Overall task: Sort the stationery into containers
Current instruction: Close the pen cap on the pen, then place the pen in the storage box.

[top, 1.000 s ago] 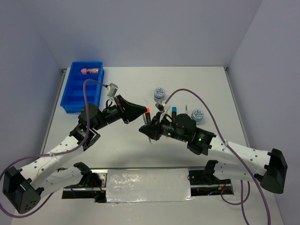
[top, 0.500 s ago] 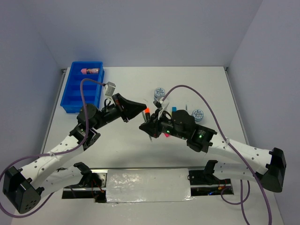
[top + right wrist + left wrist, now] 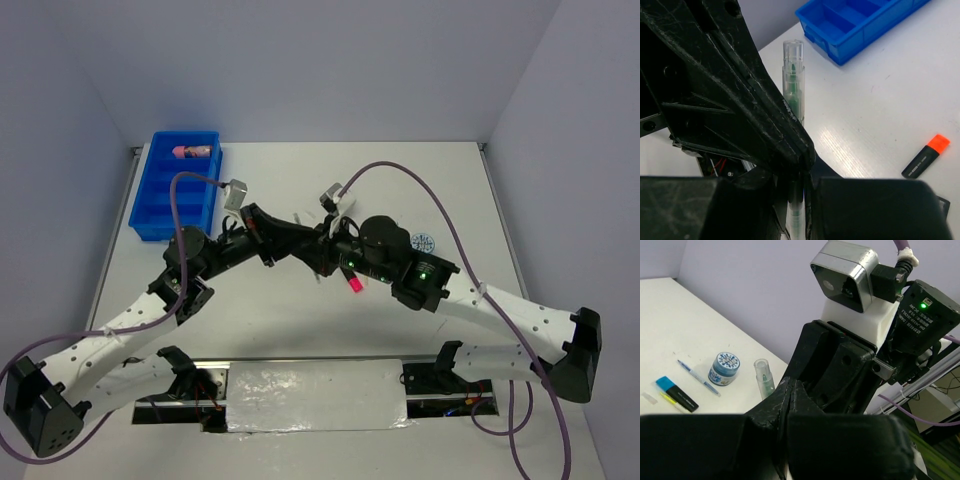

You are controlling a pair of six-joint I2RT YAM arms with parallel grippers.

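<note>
My left gripper's closed fingers are beside the pen, right up against my right gripper, so my left gripper will back away, open and take the pen's upper end [image 3: 793, 57].
A clear pen with a green core [image 3: 792, 85] stands upright above the table. My right gripper [image 3: 799, 186] is shut on its lower part. My left gripper [image 3: 788, 386] meets it tip to tip, jaws shut on nothing beside the same pen, whose cap [image 3: 763, 376] sticks out just past the tips. In the top view the two grippers [image 3: 312, 240] [image 3: 327, 256] touch at the table's middle. The blue tray [image 3: 175, 185] lies at the far left with a pink cylinder [image 3: 193, 152] in its back compartment.
A pink-capped marker [image 3: 354, 284] lies under the right arm and a patterned disc [image 3: 423, 243] beside it. The left wrist view shows the same disc [image 3: 724, 368], which is a jar's lid, with a blue pen [image 3: 697, 379] and a blue-capped marker [image 3: 677, 392]. An orange-capped marker [image 3: 926, 157] lies near the tray [image 3: 860, 22].
Both arms have closed the gap between them and now meet. The left jaws are shut on nothing, beside the pen that the right gripper is holding up. The right arm shifted left, uncovering the pink-capped marker.
</note>
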